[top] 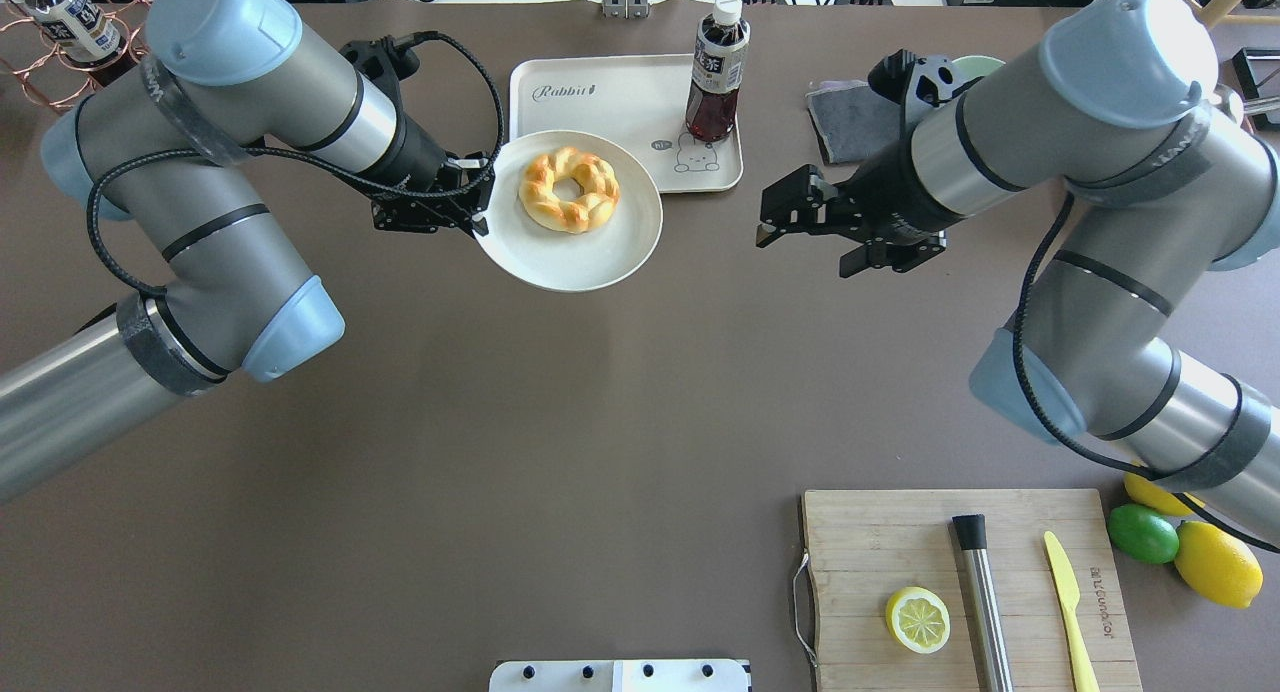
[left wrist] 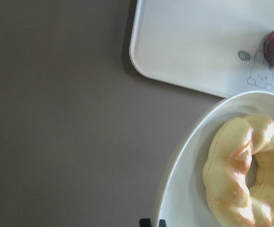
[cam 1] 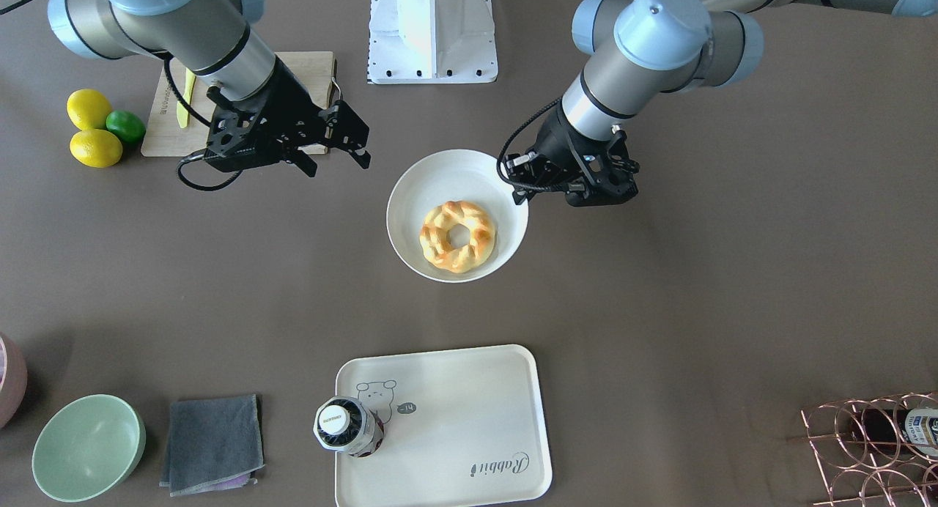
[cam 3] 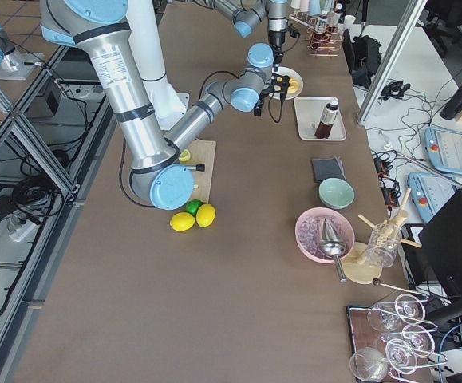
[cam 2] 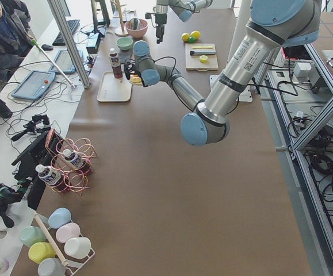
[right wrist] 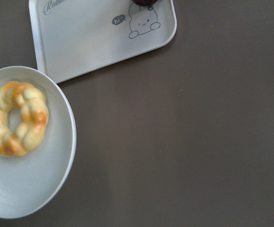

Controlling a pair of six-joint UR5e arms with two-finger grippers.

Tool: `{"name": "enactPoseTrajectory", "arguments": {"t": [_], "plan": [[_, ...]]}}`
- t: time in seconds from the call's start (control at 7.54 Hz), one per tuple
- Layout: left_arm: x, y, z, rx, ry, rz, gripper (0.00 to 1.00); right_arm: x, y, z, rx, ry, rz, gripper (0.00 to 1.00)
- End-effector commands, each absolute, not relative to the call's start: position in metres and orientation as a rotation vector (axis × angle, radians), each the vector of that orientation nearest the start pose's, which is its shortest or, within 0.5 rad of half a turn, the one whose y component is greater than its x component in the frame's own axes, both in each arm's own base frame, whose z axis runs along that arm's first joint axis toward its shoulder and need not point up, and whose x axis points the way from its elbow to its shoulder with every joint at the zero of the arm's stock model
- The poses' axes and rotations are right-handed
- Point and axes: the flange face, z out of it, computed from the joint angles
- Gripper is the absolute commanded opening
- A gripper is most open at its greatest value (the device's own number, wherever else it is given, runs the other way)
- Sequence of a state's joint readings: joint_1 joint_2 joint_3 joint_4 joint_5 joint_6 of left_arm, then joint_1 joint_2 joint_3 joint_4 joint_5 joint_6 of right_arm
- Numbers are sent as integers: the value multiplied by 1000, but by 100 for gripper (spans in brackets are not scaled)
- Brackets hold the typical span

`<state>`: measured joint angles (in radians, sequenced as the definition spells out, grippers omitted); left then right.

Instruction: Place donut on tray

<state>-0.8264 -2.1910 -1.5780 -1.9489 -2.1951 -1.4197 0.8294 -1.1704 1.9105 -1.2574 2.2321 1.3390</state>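
My left gripper will set the white plate with the donut down on the cream tray (cam 1: 466, 416) (left wrist: 204, 35) next to the dark drink bottle.
The golden-brown braided donut (cam 1: 440, 232) (top: 545, 187) lies in a round white plate (cam 1: 418, 192) (top: 590, 257). My left gripper (cam 1: 524, 184) (top: 472, 200) is shut on the plate's rim and holds it above the table, next to the tray. The cream tray (cam 1: 469, 412) (top: 610, 102) with the bear drawing carries a dark drink bottle (cam 1: 344, 426) (top: 717, 72). The left wrist view shows the donut (left wrist: 231, 175) and the tray (left wrist: 198, 42). The right wrist view shows them too: the donut (right wrist: 32, 123) and the tray (right wrist: 84, 42). My right gripper (cam 1: 335, 163) (top: 805, 247) is open and empty.
A wooden cutting board (top: 960, 592) holds a lemon half (top: 917, 619), a yellow knife and a steel rod. Two lemons and a lime (top: 1143, 534) lie beside it. A grey cloth (cam 1: 212, 441), a green bowl (cam 1: 88, 445) and a copper wire rack (cam 1: 872, 448) flank the tray.
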Motion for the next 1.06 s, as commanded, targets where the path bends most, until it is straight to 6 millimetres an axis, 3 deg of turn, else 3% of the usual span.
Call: {"name": "enactPoseTrajectory", "arguments": {"t": [0.0, 0.13, 0.4, 0.53, 0.8, 0.93], "plan": [[423, -637, 285, -36, 1106, -359, 0, -253, -468, 319, 36, -1108, 125, 100], [433, -654, 293, -31, 1099, -368, 0, -228, -469, 345, 55, -1085, 99, 100], [467, -691, 294, -9, 1121, -409, 0, -205, -461, 393, 68, -1022, 53, 100], [478, -694, 298, 1, 1122, -409, 0, -192, -456, 411, 77, -1001, 35, 100], [503, -699, 282, 24, 1115, -428, 0, -183, -451, 425, 76, -986, 27, 100], [509, -701, 284, 28, 1121, -431, 0, -183, -451, 426, 78, -982, 29, 100]]}}
